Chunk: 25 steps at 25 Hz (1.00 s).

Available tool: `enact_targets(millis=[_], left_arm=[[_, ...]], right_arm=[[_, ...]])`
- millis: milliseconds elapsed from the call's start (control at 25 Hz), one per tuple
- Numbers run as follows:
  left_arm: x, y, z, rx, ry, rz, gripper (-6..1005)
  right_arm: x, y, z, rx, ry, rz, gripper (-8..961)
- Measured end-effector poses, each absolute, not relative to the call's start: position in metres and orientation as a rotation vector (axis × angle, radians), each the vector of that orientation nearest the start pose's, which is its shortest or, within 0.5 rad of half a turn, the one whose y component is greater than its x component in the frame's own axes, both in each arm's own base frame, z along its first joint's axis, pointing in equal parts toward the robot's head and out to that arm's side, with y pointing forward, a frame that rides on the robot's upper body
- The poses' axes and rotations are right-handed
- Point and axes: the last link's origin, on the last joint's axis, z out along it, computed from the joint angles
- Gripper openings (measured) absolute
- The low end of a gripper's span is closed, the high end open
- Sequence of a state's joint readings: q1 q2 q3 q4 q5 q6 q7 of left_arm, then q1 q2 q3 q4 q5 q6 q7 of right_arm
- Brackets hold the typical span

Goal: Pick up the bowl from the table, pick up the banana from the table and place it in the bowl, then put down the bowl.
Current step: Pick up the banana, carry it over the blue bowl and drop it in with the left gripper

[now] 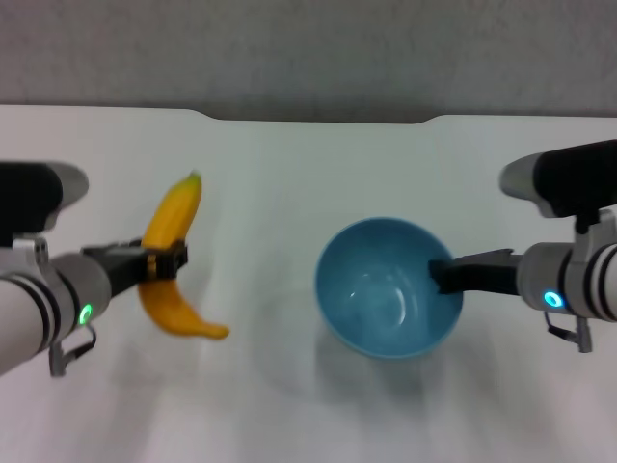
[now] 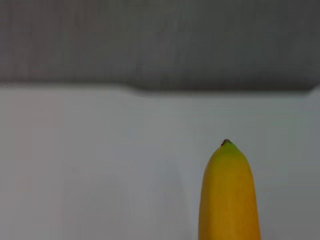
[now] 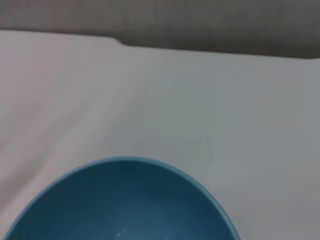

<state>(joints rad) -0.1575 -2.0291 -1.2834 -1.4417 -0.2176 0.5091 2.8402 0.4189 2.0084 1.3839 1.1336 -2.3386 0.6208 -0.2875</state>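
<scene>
Next, my left gripper releases the banana inside the light-blue bowl (image 1: 348, 260), greenish tip leaning over the bowl's far rim.
The light-blue bowl (image 1: 386, 289) is right of the table's middle. My right gripper (image 1: 443, 275) is shut on its right rim and seems to hold it slightly above the white table (image 1: 289, 174). The bowl is empty; its rim also shows in the right wrist view (image 3: 125, 190). The yellow banana (image 1: 174, 256) is at the left, well apart from the bowl. My left gripper (image 1: 164, 262) is shut across its middle. The banana's greenish tip points toward the far edge and shows in the left wrist view (image 2: 229, 190).
The table's far edge has a shallow notch (image 1: 318, 120) with a grey wall behind it. Bare white tabletop lies between the banana and the bowl and in front of both.
</scene>
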Motion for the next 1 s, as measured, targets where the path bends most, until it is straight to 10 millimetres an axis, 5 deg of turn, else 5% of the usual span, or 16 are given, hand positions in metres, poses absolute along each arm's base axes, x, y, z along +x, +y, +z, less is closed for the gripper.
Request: enact_targets(millis=[400, 1000], left_arm=[[-0.187, 0.341, -0.020, -1.938, -1.021, -0.408, 502], [-0.163, 0.336, -0.032, -1.979, -1.005, -0.594, 503]], right_arm=[[0.209, 0.382, -0.066, -2.269, 1.103, 0.185, 97], [0.184, 0.390, -0.082, -2.329, 1.074, 0.230, 109]])
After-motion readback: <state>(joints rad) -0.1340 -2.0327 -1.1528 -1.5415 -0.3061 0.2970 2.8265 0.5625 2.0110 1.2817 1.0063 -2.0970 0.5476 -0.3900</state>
